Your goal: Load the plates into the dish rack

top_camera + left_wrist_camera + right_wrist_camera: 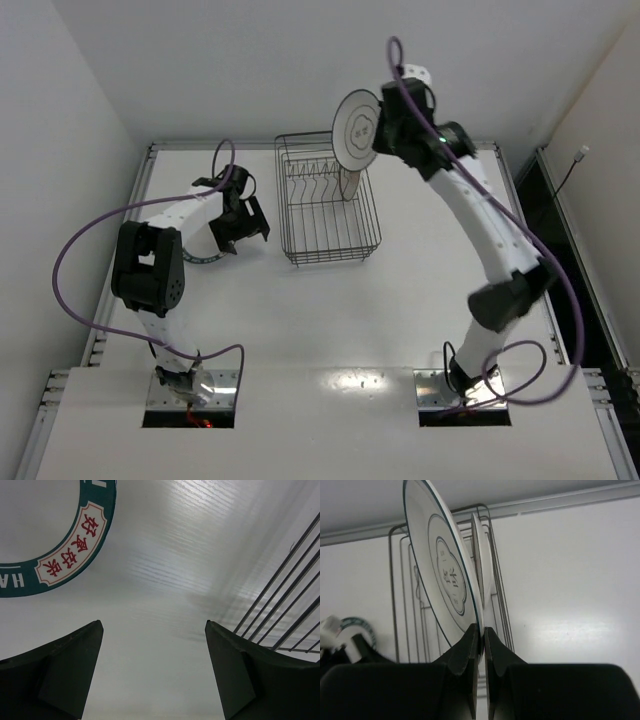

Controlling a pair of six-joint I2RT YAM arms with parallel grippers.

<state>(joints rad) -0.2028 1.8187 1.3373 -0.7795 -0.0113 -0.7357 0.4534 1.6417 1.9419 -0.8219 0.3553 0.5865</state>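
Next, my right gripper releases the white plate in the dish rack slot [340,173] [468,567] next to the plate standing there.
The dark wire dish rack [328,205] stands at the table's middle back. My right gripper [380,130] is shut on the edge of the white plate with the thin dark rim and flower mark [356,128], holding it upright above the rack's far right end. In the right wrist view the fingertips [483,629] pinch this plate [445,575]. A second plate [481,550] stands on edge in the rack [502,605] behind it, also seen from above [349,186]. The teal-banded plate [75,550] lies flat on the table. My left gripper [240,228] is open and empty just beside it [152,625].
The rack's side wires [290,595] are close on the left gripper's right. Metal rails edge the table at the back [250,145] and left [140,190]. A dark gap [560,220] runs past the right edge. Purple cables loop off both arms.
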